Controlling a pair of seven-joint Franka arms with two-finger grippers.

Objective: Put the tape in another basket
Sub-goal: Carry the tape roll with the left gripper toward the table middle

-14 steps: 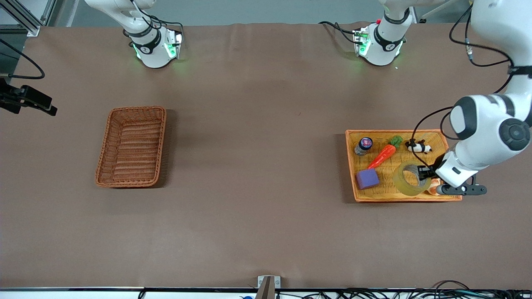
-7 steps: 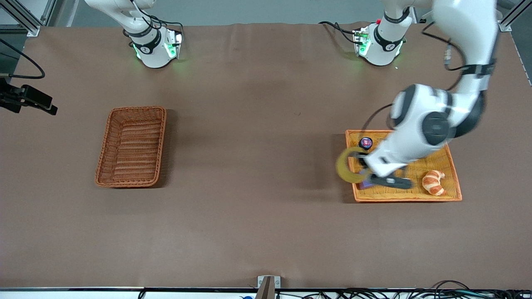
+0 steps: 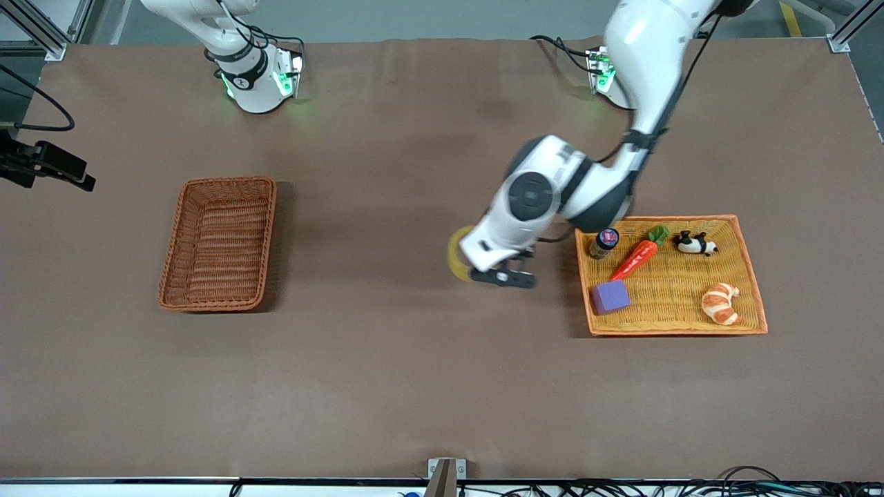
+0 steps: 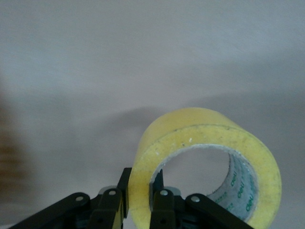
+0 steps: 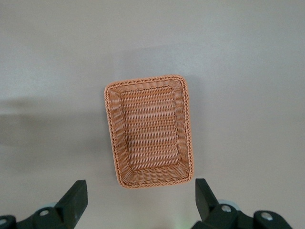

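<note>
Next, I let go of the tape with my left gripper on the bare table (image 3: 383, 257) between basket and tray, a bit closer to the reddish-brown basket.
The tape (image 4: 205, 143), a yellowish roll with a grey core, hangs in my left gripper (image 4: 141, 183). The jaws are shut across its wall, one finger outside and one inside the ring. In the front view only an edge of the tape (image 3: 456, 257) shows under the left hand, over bare table between the yellow tray and the basket. The reddish-brown wicker basket (image 3: 265, 241) stands empty toward the right arm's end. It also shows in the right wrist view (image 5: 148, 183), where my right gripper (image 5: 140, 191) hangs open and empty high above it.
The yellow-orange tray (image 3: 673, 330) toward the left arm's end holds a purple cube (image 3: 610, 297), a croissant (image 3: 720, 304), a toy carrot (image 3: 639, 254), a panda figure (image 3: 694, 244) and a small bottle (image 3: 604, 243).
My left gripper has lifted the tape out of the yellow tray and carried it toward the right arm's end, over bare table. The right arm has not moved.
</note>
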